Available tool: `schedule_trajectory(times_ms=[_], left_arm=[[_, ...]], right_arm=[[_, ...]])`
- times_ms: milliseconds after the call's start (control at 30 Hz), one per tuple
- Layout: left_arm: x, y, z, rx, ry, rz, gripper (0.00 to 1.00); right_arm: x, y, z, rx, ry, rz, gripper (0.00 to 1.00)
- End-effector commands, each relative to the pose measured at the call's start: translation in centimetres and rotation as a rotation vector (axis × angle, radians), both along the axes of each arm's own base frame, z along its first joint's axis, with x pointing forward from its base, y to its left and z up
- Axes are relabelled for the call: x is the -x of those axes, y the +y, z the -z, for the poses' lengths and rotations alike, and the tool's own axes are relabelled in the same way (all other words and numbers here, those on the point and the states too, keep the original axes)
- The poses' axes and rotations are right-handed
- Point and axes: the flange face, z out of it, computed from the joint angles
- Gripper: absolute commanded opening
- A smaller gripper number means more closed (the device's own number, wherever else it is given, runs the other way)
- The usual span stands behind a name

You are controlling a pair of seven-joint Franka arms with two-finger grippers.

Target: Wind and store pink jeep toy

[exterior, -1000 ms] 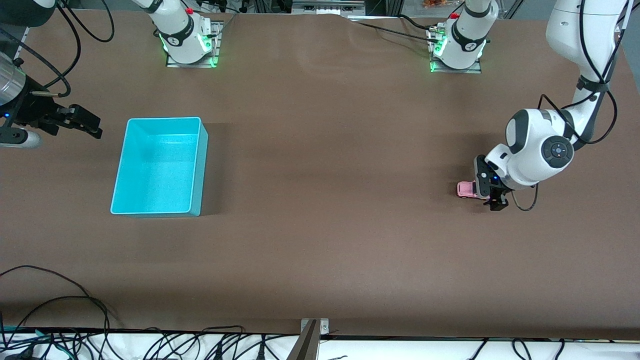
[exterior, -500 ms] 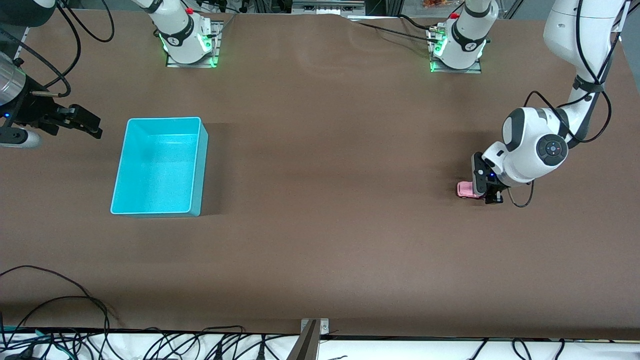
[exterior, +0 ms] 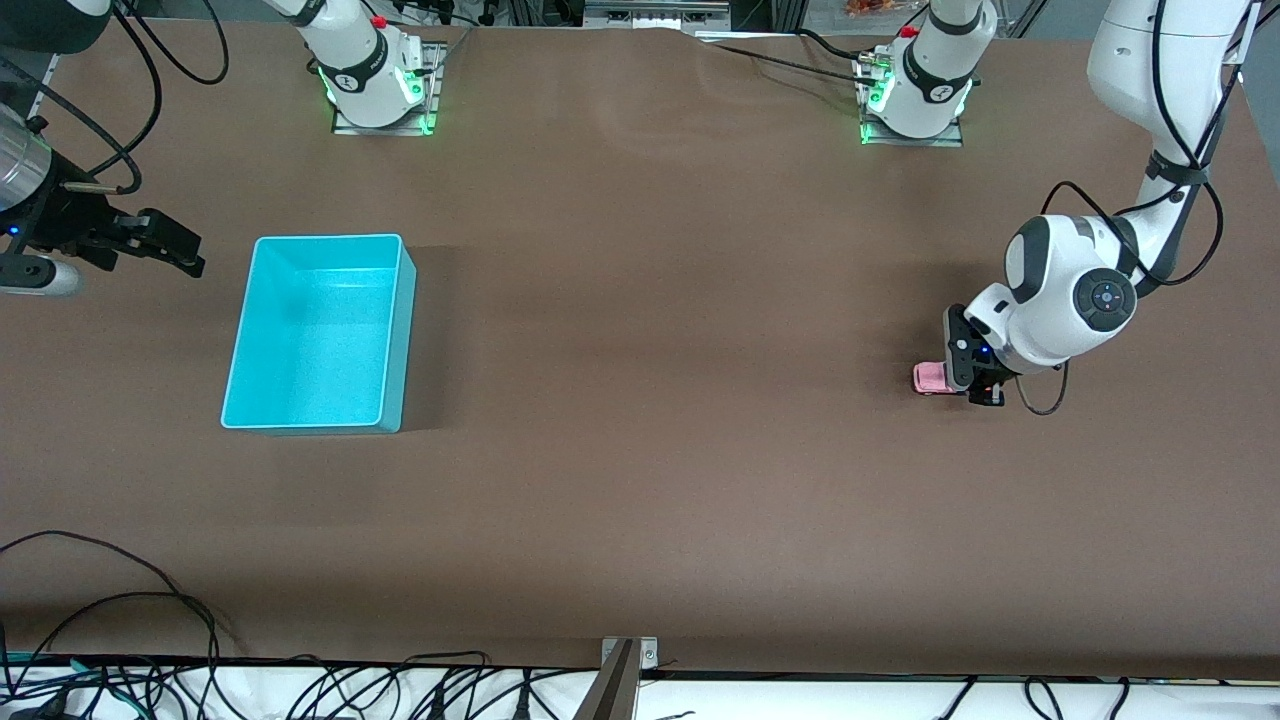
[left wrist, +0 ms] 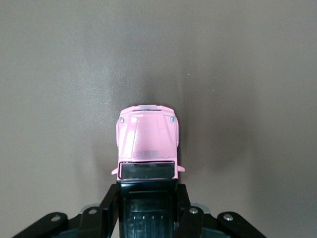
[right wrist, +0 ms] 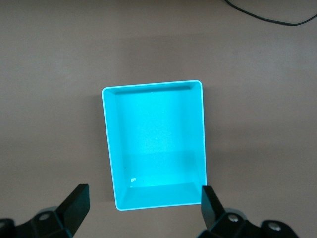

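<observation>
The robot's left gripper will release the pink jeep toy on the bare brown table (exterior: pixel 1059 385), farther from the blue tray than it is now.
The pink jeep toy (exterior: pixel 929 378) stands on the brown table at the left arm's end. My left gripper (exterior: pixel 976 388) is down at the table, shut on the toy's rear half. In the left wrist view its black fingers (left wrist: pixel 111 204) press both sides of the black roof, and the pink hood (left wrist: pixel 147 136) sticks out in front of them. My left gripper (left wrist: pixel 147 208) hides the toy's rear end. My right gripper (exterior: pixel 176 250) hangs open and holds nothing, over the table beside the turquoise bin (exterior: pixel 325 238).
The turquoise bin (right wrist: pixel 151 86) is empty and sits toward the right arm's end of the table. My right gripper (right wrist: pixel 143 197) looks down on it. Cables (exterior: pixel 120 610) lie along the table edge nearest the front camera. Both arm bases (exterior: pixel 375 90) stand at the table's back edge.
My left gripper has closed on the pink jeep toy and settled a little lower over it. The right arm has not moved.
</observation>
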Motion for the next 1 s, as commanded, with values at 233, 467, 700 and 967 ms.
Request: schedule_trajectory(times_ms=[233, 467, 700, 967], left_arm=[[0.7, 3.4, 2.5, -0.008, 0.040, -0.020, 0.08], [-0.3, 8.7, 3.2, 0.003, 0.031, 0.012, 0.08], [-1.1, 14.6, 3.9, 0.012, 0.014, 0.075, 0.08], [-0.9, 17.5, 3.7, 0.011, 0.003, 0.078, 0.09]], right_arm=[[0.3, 0.1, -0.8, 0.005, -0.001, -0.006, 1.00], [0.3, 0.1, -0.8, 0.005, -0.001, -0.006, 1.00], [0.3, 0.1, -0.8, 0.005, -0.001, -0.004, 1.00], [0.3, 0.1, -0.8, 0.005, -0.001, -0.004, 1.00]])
